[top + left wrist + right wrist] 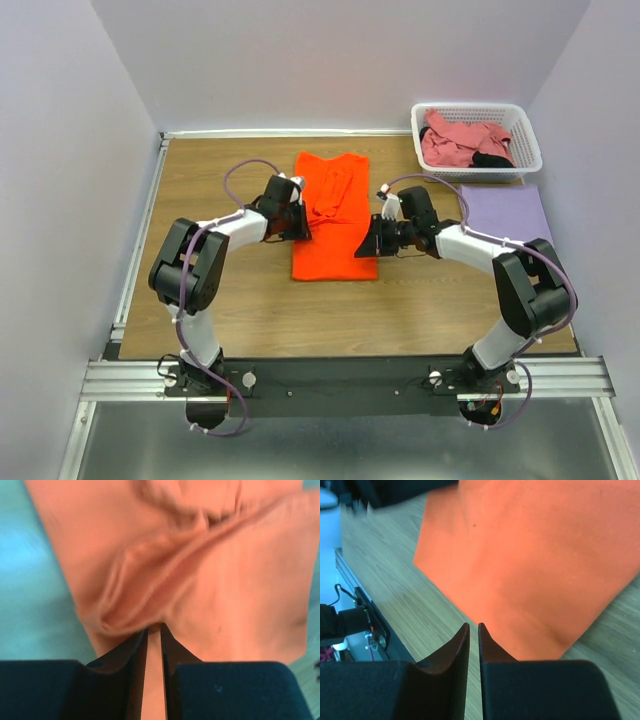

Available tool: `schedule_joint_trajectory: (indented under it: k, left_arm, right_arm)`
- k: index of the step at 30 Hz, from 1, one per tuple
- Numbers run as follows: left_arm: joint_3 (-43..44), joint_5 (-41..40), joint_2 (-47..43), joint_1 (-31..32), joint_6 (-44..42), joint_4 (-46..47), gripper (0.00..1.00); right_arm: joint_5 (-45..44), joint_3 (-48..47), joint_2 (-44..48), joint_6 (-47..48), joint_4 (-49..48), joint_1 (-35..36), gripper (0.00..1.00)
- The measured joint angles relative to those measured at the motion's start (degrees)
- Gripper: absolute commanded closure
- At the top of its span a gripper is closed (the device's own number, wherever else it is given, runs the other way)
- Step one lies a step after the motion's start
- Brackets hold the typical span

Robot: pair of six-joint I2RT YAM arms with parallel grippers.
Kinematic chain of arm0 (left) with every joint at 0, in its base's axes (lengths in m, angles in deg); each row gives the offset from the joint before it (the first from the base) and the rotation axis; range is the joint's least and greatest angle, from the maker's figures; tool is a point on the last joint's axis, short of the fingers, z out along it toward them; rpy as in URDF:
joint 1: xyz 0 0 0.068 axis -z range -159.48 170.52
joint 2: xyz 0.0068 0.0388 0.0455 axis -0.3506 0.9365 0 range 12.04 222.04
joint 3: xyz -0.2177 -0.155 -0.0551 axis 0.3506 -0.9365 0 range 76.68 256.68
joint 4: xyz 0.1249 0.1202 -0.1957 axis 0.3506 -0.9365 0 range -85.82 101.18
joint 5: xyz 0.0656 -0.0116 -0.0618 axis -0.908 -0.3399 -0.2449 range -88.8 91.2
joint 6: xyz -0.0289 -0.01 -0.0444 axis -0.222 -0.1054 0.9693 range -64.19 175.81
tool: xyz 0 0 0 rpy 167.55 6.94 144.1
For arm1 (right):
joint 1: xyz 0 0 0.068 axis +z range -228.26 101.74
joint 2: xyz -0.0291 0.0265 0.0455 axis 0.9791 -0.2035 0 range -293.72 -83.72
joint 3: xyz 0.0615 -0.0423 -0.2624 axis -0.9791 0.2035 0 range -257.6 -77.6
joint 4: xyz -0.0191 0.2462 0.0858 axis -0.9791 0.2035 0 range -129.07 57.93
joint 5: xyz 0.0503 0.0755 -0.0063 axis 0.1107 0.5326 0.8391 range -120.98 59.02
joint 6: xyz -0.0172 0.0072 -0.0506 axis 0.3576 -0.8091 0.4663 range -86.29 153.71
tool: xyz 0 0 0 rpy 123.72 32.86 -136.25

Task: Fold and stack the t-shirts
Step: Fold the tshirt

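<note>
The left gripper is nearly shut and empty at a bunched fold across the middle of the orange t-shirt, so it should smooth the fabric flat before it opens to grab the orange t-shirt's near corner (297, 276).
The bright orange t-shirt (333, 225) lies in the middle of the table, its upper part rumpled with folds. My left gripper (301, 216) is at the shirt's left edge; in the left wrist view it (154, 628) is nearly shut at a bunched fold of the orange t-shirt (210, 580), holding nothing. My right gripper (366, 240) is at the shirt's right edge; in the right wrist view it (474, 626) is shut and empty just over the flat edge of the orange t-shirt (530, 555). The pale lavender t-shirt (505, 212) lies folded at the right. The dusty pink t-shirt (458, 140) and black cloth (492, 160) lie in the basket.
The white lattice basket (525, 135) stands at the back right corner, just behind the lavender shirt. White walls close in the table on the left, back and right. A metal rail (340, 378) with both arm bases runs along the near edge.
</note>
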Motion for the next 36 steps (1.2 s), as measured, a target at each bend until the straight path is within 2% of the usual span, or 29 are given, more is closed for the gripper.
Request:
schedule_joint_trajectory:
  k: [6,9,13,17,20,24,28,29,30,36]
  left_arm:
    - [8.7,0.2,4.8,-6.2,-0.1,0.2,0.76]
    - [16.3,0.3,9.2,-8.5,-0.2,-0.7,0.76]
    - [19.1,1.4,10.8,-9.2,-0.3,-1.0,0.76]
    - [12.4,4.1,5.2,-9.2,-0.4,0.5,0.76]
    - [2.2,7.3,-3.4,-8.5,-0.7,2.2,0.76]
    - [-7.4,11.3,-10.2,-5.6,-1.2,4.4,0.76]
    - [-16.3,14.5,-11.1,-3.5,-1.0,6.7,0.76]
    - [-18.0,15.0,-10.8,-3.5,-0.7,7.0,0.85]
    - [-19.1,16.4,-10.7,-3.7,0.2,8.0,0.88]
    - [-19.6,16.7,-10.0,-5.9,1.9,9.0,0.89]
  right_arm:
    - [0.1,2.1,1.9,-0.9,-2.1,0.0,0.82]
    - [0.1,3.3,1.9,-1.0,-2.8,0.0,0.82]
    - [1.5,4.7,1.9,-1.4,-3.8,0.0,0.82]
    - [4.8,5.9,1.6,-2.6,-7.2,-0.4,0.82]
    - [8.6,7.0,0.0,-4.3,-11.5,-1.2,0.82]
    - [13.6,9.7,-4.2,-7.9,-19.4,-2.5,0.82]
    - [16.9,11.0,-9.4,-9.8,-24.0,-3.8,0.82]
    - [17.6,11.0,-10.8,-10.1,-25.1,-4.2,0.82]
    - [18.1,11.0,-12.2,-10.3,-26.3,-4.6,0.82]
    - [24.3,11.2,-18.8,-12.9,-32.5,-8.0,0.82]
